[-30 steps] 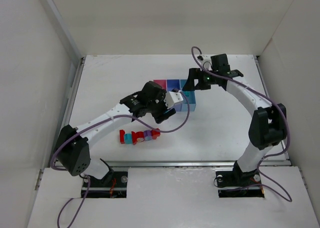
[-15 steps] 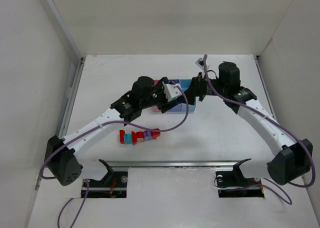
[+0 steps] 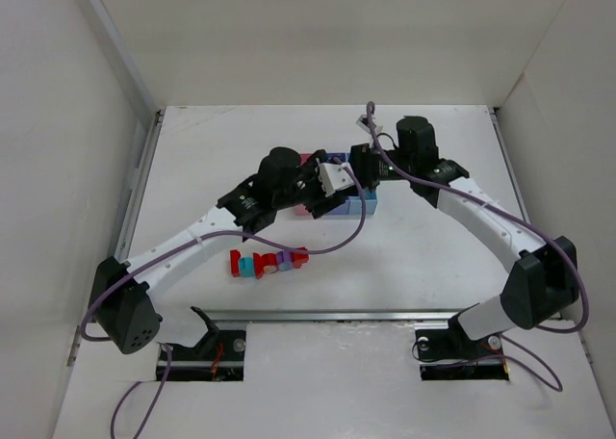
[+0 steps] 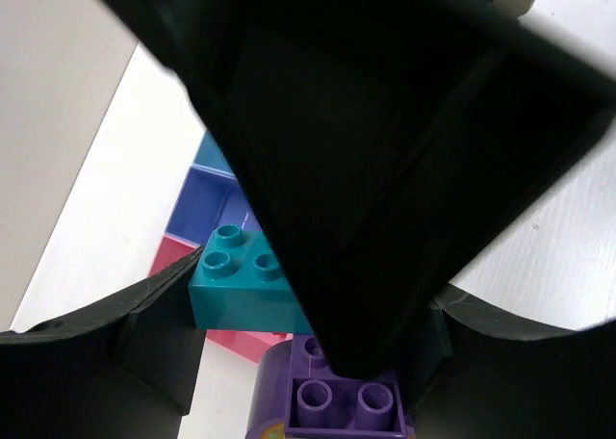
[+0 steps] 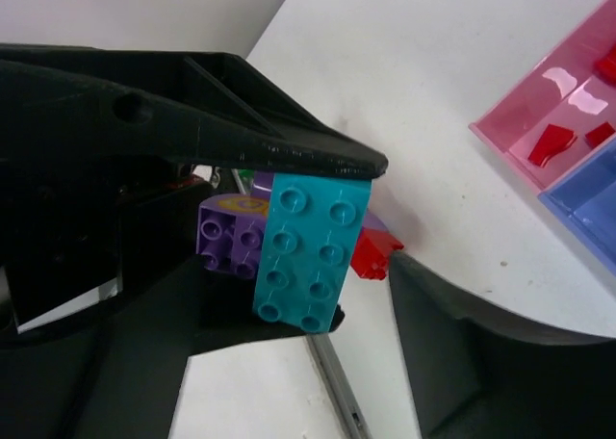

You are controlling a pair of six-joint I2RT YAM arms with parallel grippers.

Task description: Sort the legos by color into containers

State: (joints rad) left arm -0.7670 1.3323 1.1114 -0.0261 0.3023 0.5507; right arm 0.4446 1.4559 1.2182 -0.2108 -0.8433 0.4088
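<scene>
The left gripper's fingers catch the end of the teal brick, so next the left gripper grips only the purple brick [image 4: 345,402] before the right gripper pulls the teal brick away.
My left gripper [image 3: 322,184] hovers over the three joined containers [image 3: 369,204] and is shut on a teal brick [image 4: 241,287] with a purple brick [image 4: 337,400] stuck under it. My right gripper [image 3: 358,165] meets it from the right with its jaws apart. In the right wrist view the upper finger [image 5: 318,155] touches the end of the teal brick [image 5: 306,251], and the lower finger [image 5: 462,352] is at its other end. A clump of red, purple and teal legos [image 3: 268,262] lies near the front rail. Red pieces [image 5: 551,142] lie in the pink bin [image 5: 520,112].
The purple-blue bin [image 4: 217,200] sits between the pink bin [image 4: 183,256] and the light blue bin [image 4: 214,155]. A metal rail [image 3: 385,315] runs along the table's near edge. White walls [image 3: 77,169] close in the sides and back.
My left gripper has risen. My right gripper has moved left to meet it, and its arm has swung round. The clump of legos has not moved.
</scene>
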